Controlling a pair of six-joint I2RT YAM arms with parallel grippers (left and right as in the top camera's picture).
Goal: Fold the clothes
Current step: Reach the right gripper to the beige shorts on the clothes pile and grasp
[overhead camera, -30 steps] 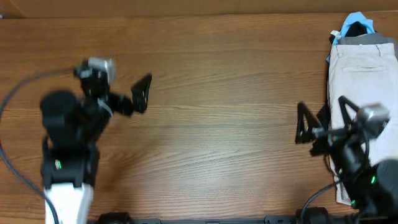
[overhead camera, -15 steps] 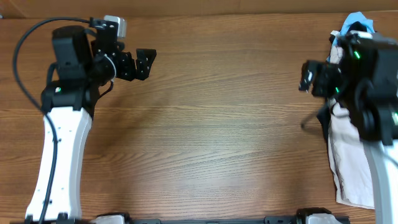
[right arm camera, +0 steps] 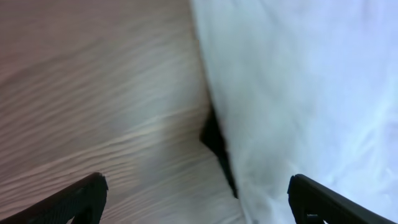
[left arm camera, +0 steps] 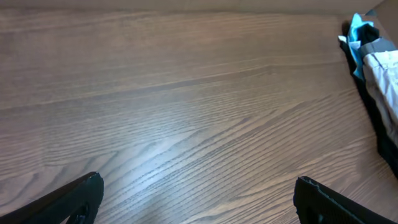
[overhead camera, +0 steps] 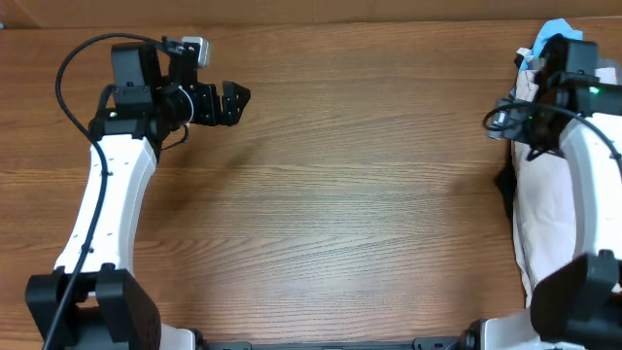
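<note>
The robot's right gripper needs to next grab the edge (overhead camera: 515, 178) (right arm camera: 225, 146) of the pale beige shorts, where the black garment peeks out from under them.
The pale beige shorts (overhead camera: 546, 209) lie on top of a pile at the table's right edge. They show in the left wrist view (left arm camera: 387, 71) at the far right, and fill the right half of the right wrist view (right arm camera: 298, 87). My right gripper (right arm camera: 199, 199) is open and empty, hovering over the shorts' left edge; overhead it is near the pile's back left (overhead camera: 510, 124). My left gripper (overhead camera: 233, 102) is open and empty at the back left, far from the shorts, with bare table between its fingers (left arm camera: 199, 199).
A light blue garment (overhead camera: 556, 34) sticks out at the back of the pile and a grey one (left arm camera: 373, 46) lies beside it. A black garment (overhead camera: 505, 185) peeks from under the shorts' left edge (right arm camera: 217, 143). The wooden table (overhead camera: 340, 194) spreads between the arms.
Both arms have straightened and reached toward the back. The left gripper moved down to the back left. The right gripper moved from the front right to over the pile's back left edge.
</note>
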